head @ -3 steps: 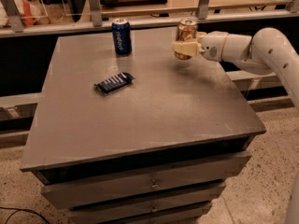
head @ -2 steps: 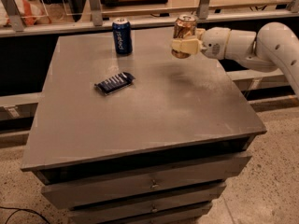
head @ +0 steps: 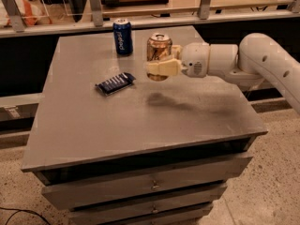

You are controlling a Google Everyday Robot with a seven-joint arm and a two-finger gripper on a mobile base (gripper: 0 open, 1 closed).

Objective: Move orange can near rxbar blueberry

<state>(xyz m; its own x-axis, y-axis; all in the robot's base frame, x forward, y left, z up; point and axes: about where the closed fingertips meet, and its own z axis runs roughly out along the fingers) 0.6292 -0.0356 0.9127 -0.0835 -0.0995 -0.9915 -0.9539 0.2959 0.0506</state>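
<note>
I should set the orange can on the grey table [head: 138,87] beside the end of the rxbar blueberry that is nearest my gripper.
My gripper [head: 161,62] is shut on the orange can [head: 159,48], a copper-orange drink can with a silver top. It holds the can upright in the air above the grey table [head: 140,125]; the can's shadow falls on the tabletop below it. The rxbar blueberry [head: 115,83], a flat navy wrapper with white text, lies on the table to the left of the can and lower in view. The white arm [head: 243,62] reaches in from the right.
A dark blue soda can [head: 123,36] stands upright near the table's far edge, left of the held can. Behind the table runs a rail with clear panels [head: 56,3]. Drawers [head: 150,184] sit under the tabletop.
My gripper has carried the orange can to the left and toward the table's middle, closer to the rxbar blueberry. The bar and the blue soda can have not moved.
</note>
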